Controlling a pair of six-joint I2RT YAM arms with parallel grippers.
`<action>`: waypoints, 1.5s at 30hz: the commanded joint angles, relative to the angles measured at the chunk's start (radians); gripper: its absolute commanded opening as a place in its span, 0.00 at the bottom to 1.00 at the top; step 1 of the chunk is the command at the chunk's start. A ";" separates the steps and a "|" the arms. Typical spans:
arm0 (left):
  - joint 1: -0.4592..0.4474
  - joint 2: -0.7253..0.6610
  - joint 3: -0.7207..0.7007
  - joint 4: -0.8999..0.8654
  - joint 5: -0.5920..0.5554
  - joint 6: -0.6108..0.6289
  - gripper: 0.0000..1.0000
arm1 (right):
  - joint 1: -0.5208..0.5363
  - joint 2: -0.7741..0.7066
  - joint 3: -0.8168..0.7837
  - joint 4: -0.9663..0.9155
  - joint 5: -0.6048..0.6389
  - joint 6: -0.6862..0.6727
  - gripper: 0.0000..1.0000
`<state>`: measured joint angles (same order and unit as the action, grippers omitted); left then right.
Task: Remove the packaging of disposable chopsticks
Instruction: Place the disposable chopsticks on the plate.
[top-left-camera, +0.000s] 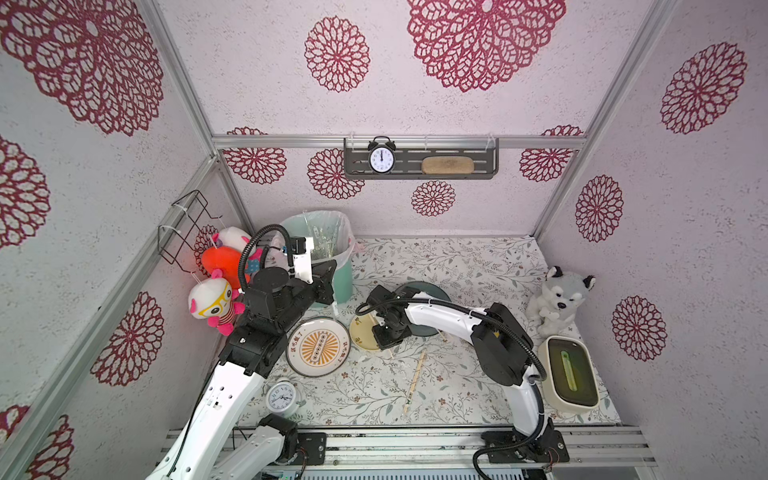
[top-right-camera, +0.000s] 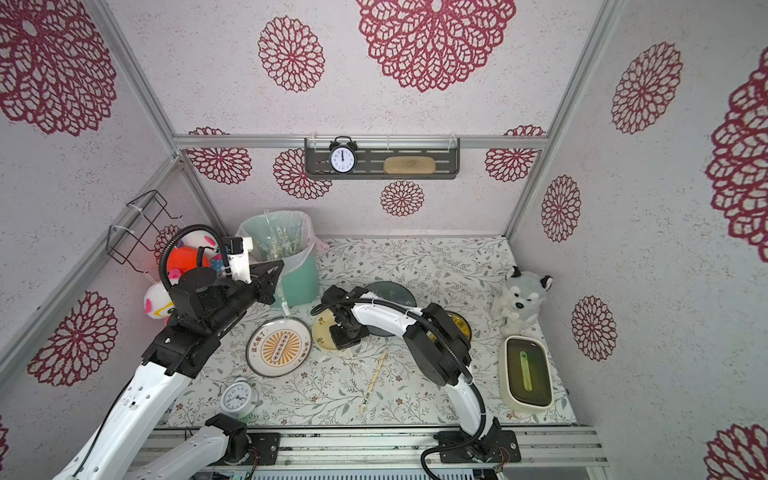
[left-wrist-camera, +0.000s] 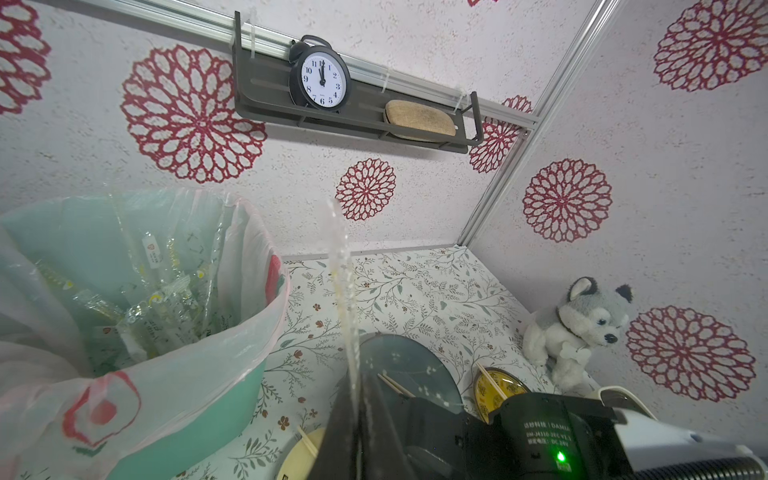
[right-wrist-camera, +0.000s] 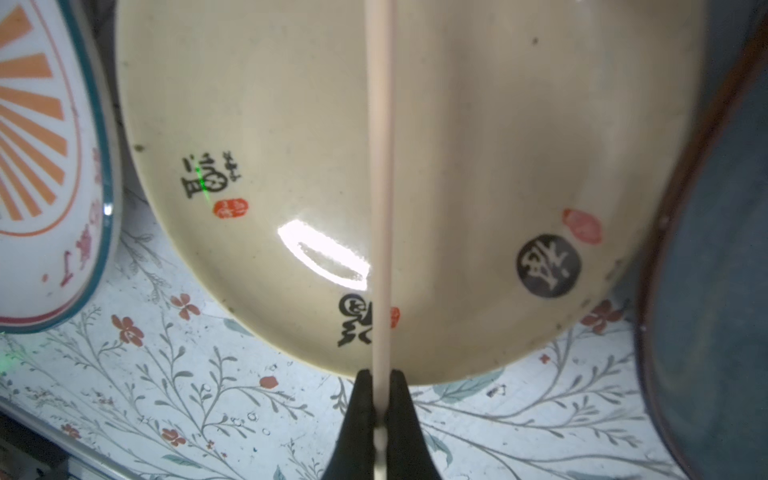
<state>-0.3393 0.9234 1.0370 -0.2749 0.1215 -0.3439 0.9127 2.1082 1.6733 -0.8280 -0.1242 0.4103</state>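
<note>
Next, my right gripper lets go of the bare pair of disposable chopsticks across the middle of the cream plate (top-left-camera: 375, 333) (right-wrist-camera: 385, 84).
My left gripper (left-wrist-camera: 360, 401) is shut on a clear packaging sleeve (left-wrist-camera: 341, 270) that sticks out past its fingertips, right beside the teal bin (top-left-camera: 345, 278). Several empty sleeves (left-wrist-camera: 166, 299) lie in the bin's liner. My right gripper (right-wrist-camera: 380, 382) is shut on a bare pair of disposable chopsticks (right-wrist-camera: 381, 187), holding it over the cream plate (right-wrist-camera: 478, 145); both top views show this gripper (top-left-camera: 384, 340) at that plate's near edge. One more pair still in its packaging (top-left-camera: 415, 380) lies on the table in front. Bare pairs rest on the dark plate (left-wrist-camera: 395, 384) and on the yellow plate (left-wrist-camera: 490, 380).
A large white plate with an orange sunburst (top-left-camera: 318, 347) sits left of the cream plate. A silver alarm clock (top-left-camera: 280, 399) stands near the front edge. A husky plush (top-left-camera: 559, 305) and a cream box with a green lid (top-left-camera: 569, 374) stand on the right. Plush toys (top-left-camera: 216, 303) hang on the left wall.
</note>
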 joint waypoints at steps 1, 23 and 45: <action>0.013 -0.001 0.009 0.005 0.023 0.003 0.07 | -0.003 0.008 0.073 -0.112 0.016 -0.024 0.00; 0.029 -0.041 -0.020 0.017 0.050 0.010 0.11 | -0.004 0.082 0.174 -0.146 0.011 -0.033 0.14; 0.216 0.255 0.252 -0.035 -0.114 -0.014 0.00 | 0.002 -0.284 -0.086 0.199 0.033 -0.041 0.39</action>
<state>-0.1570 1.1275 1.2133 -0.3145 0.0139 -0.3534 0.9123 1.9358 1.6115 -0.7307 -0.0914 0.3763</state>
